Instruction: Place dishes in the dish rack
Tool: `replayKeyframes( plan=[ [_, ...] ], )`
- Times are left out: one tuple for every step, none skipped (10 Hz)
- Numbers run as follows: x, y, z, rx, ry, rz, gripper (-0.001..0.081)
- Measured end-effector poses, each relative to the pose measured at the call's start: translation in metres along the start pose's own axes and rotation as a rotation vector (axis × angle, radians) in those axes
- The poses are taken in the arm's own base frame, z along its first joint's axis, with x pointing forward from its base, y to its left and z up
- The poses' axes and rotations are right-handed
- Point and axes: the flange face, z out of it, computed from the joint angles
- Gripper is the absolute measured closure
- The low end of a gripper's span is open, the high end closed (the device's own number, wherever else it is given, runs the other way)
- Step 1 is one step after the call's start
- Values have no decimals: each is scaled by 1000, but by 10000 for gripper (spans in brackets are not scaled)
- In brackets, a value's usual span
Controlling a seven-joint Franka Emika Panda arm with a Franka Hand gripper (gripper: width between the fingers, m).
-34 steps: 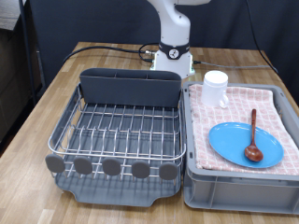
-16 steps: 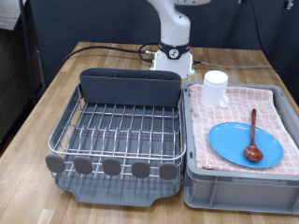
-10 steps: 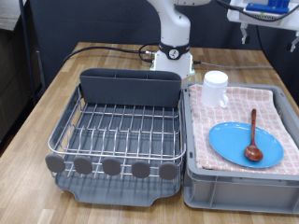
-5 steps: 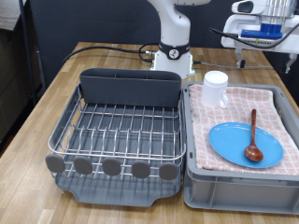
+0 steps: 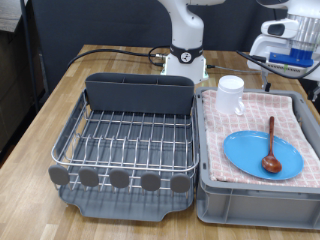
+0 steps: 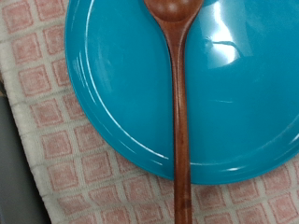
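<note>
The reddish-brown wooden spoon is on the light-blue plate, so my gripper should go to it next and close on the middle of the spoon's handle (image 5: 271, 136) (image 6: 180, 135).
The light-blue plate (image 5: 262, 154) lies on the pink checkered cloth in the grey bin, with the reddish-brown wooden spoon (image 5: 270, 146) lying on it. The white mug (image 5: 231, 95) stands upside down at the bin's far corner. The dish rack (image 5: 125, 140), silver wire on a dark grey tray with a caddy (image 5: 138, 93) at its back, holds no dishes. My gripper (image 5: 290, 84) hangs at the exterior view's upper right, above the bin's far end, fingers spread apart with nothing between them. The wrist view shows the plate (image 6: 112, 84) and the spoon's handle (image 6: 178, 121) from above; no fingers show there.
The grey bin (image 5: 255, 200) with the checkered cloth (image 5: 290, 105) stands right of the rack on a wooden table (image 5: 50, 110). The robot's base (image 5: 185, 60) and cables sit behind the rack. A dark panel stands at the table's left.
The gripper has come into view at the upper right and descended toward the bin. The plate, spoon and mug have not moved.
</note>
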Motion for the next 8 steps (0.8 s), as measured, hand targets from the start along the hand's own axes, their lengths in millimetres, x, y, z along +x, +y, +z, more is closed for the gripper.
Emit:
replayKeyframes(
  plan=[
    [-3, -3, 9, 0, 6, 14, 4],
    [-6, -5, 17, 6, 13, 22, 4],
    [-8, -5, 26, 10, 19, 27, 4],
    [-9, -5, 35, 15, 20, 26, 4],
    [-10, -4, 43, 20, 19, 18, 4],
    [-9, -3, 51, 26, 17, 6, 4],
    [-7, -2, 59, 30, 13, -1, 4],
    [-5, 0, 67, 32, 8, -4, 4]
  ],
)
